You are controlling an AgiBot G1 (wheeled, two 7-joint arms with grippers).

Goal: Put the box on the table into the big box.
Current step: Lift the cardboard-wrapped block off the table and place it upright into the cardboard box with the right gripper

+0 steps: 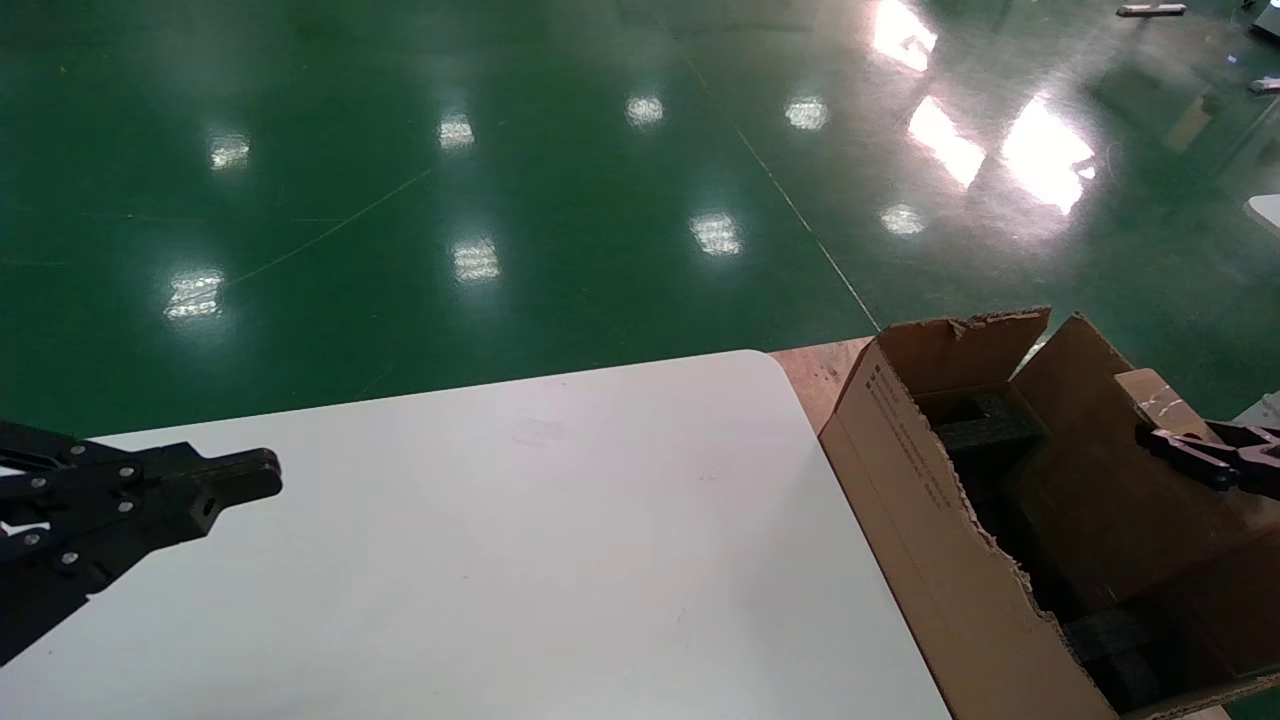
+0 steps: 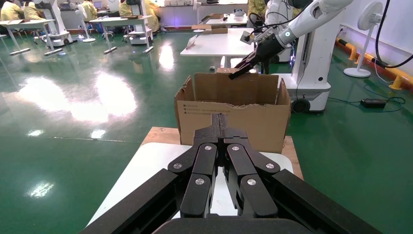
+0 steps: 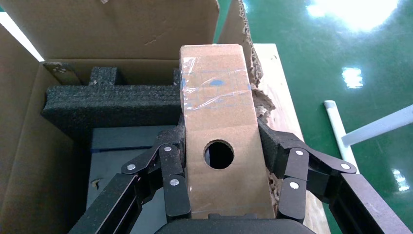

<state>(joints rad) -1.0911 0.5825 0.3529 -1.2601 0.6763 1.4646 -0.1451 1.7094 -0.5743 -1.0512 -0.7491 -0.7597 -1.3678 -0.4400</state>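
Observation:
The small brown box will go down between the black foam blocks inside the big box point(image 1: 1060, 535), set there by my right gripper.
The small brown box point(image 3: 219, 122), with a round hole in its face and clear tape near its far end, is clamped between the fingers of my right gripper point(image 3: 220, 134). It hangs over the open big box point(image 3: 29, 146), above black foam blocks point(image 3: 112, 97). In the head view the right gripper point(image 1: 1175, 447) holds the box point(image 1: 1152, 392) above the far wall of the big box point(image 1: 900, 460), which stands just off the right edge of the white table point(image 1: 550, 550). My left gripper point(image 1: 262, 476) is shut and empty over the table's left side.
The big box rests on a wooden board point(image 1: 815, 375) beside the table's rounded corner. Glossy green floor point(image 1: 500, 200) lies beyond. In the left wrist view the shut left gripper point(image 2: 218, 119) points at the big box point(image 2: 258, 122), with my white body point(image 2: 311, 63) behind it.

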